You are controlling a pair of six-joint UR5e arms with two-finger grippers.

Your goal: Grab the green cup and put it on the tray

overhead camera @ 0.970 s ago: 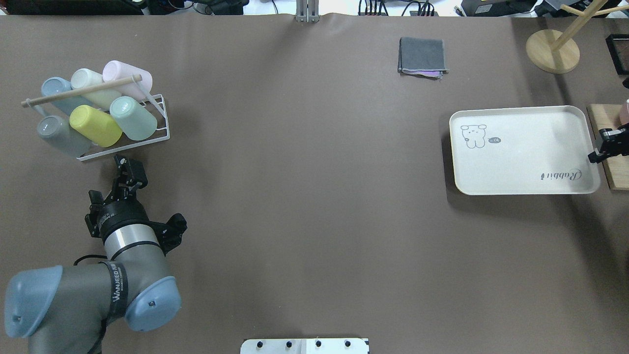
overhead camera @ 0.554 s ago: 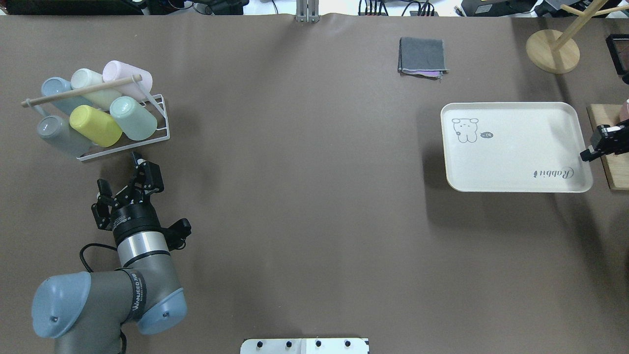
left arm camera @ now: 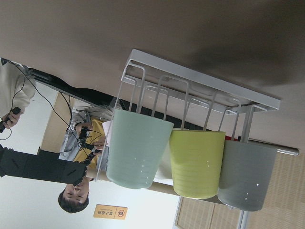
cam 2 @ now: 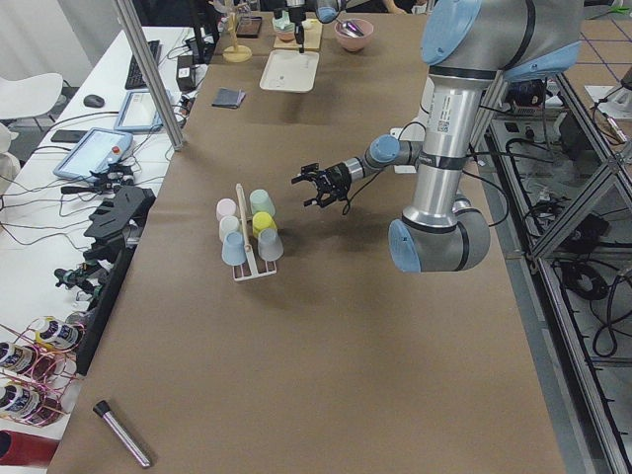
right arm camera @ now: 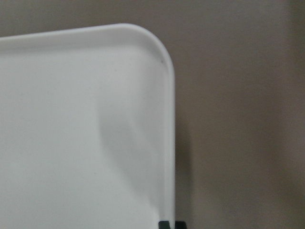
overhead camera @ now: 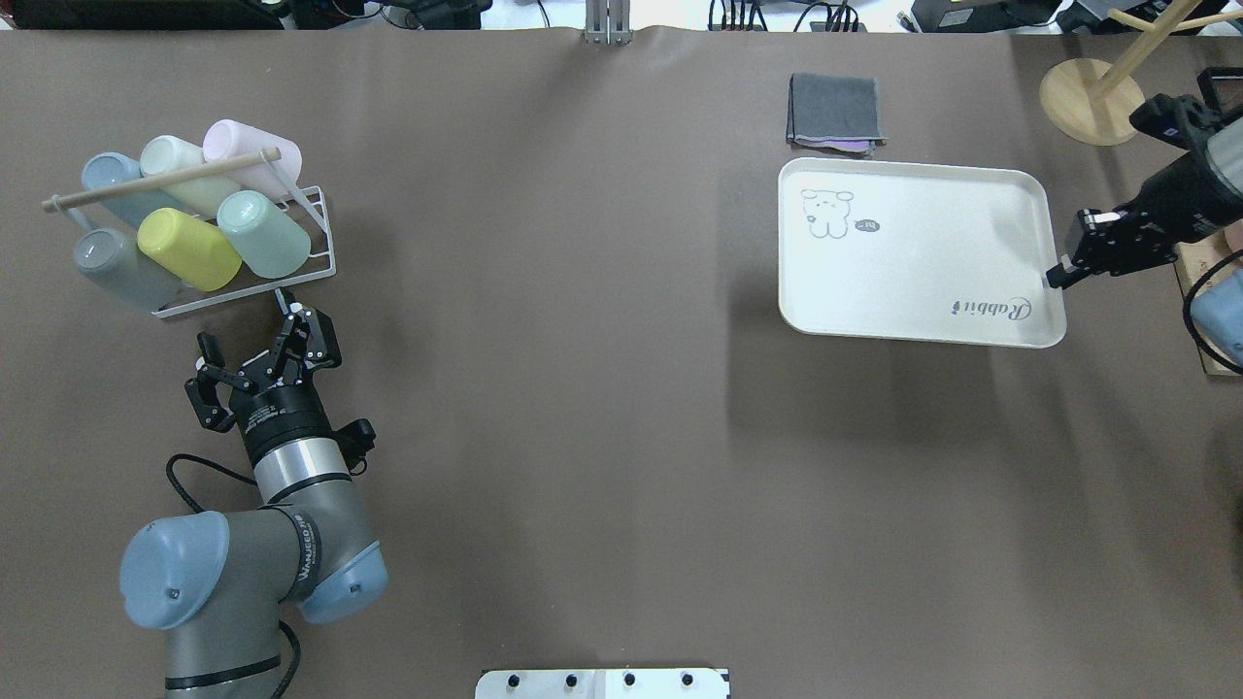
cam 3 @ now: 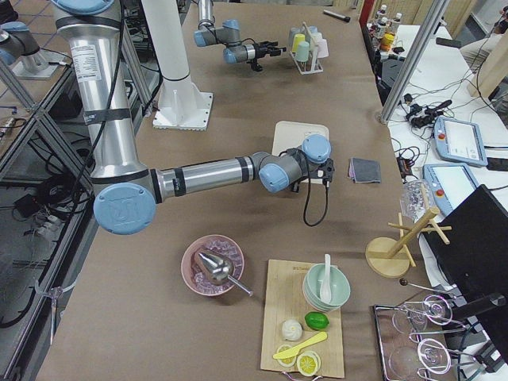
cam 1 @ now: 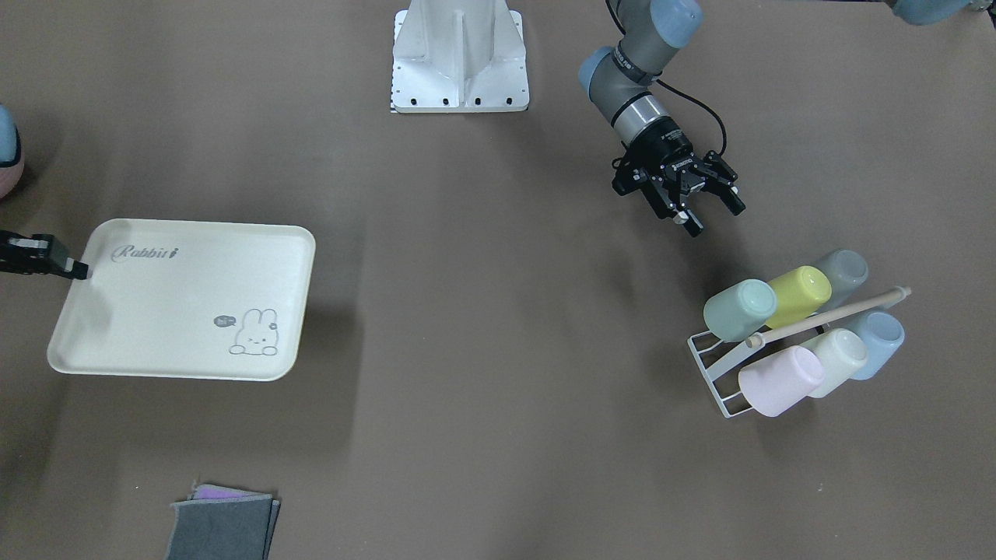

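I will use my right gripper to set the cream tray down on bare table (cam 1: 511,267) between the white bracket and the wire rack.
The green cup (overhead camera: 264,233) stands mouth-down on a white wire rack (overhead camera: 313,254), at the right end of its front row; it also shows in the front view (cam 1: 739,309) and the left wrist view (left arm camera: 138,152). My left gripper (overhead camera: 251,335) is open and empty, just in front of the rack and pointing at it (cam 1: 712,218). The cream tray (overhead camera: 913,252) hangs above the table at the right, casting a shadow below it. My right gripper (overhead camera: 1063,275) is shut on the tray's right rim near the "Rabbit" script (cam 1: 78,272). The right wrist view shows one tray corner (right arm camera: 86,133).
The rack also holds a yellow-green cup (overhead camera: 186,248), a grey cup (overhead camera: 121,267), and pale blue, cream and pink cups behind a wooden dowel (overhead camera: 160,180). A folded grey cloth (overhead camera: 835,112) lies just beyond the tray. A wooden stand (overhead camera: 1092,97) and a cutting board (overhead camera: 1209,320) are at the right edge.
My right gripper has lifted the tray and carried it left and farther from me, near the grey cloth. My left arm has shifted right, its open gripper staying in front of the rack.
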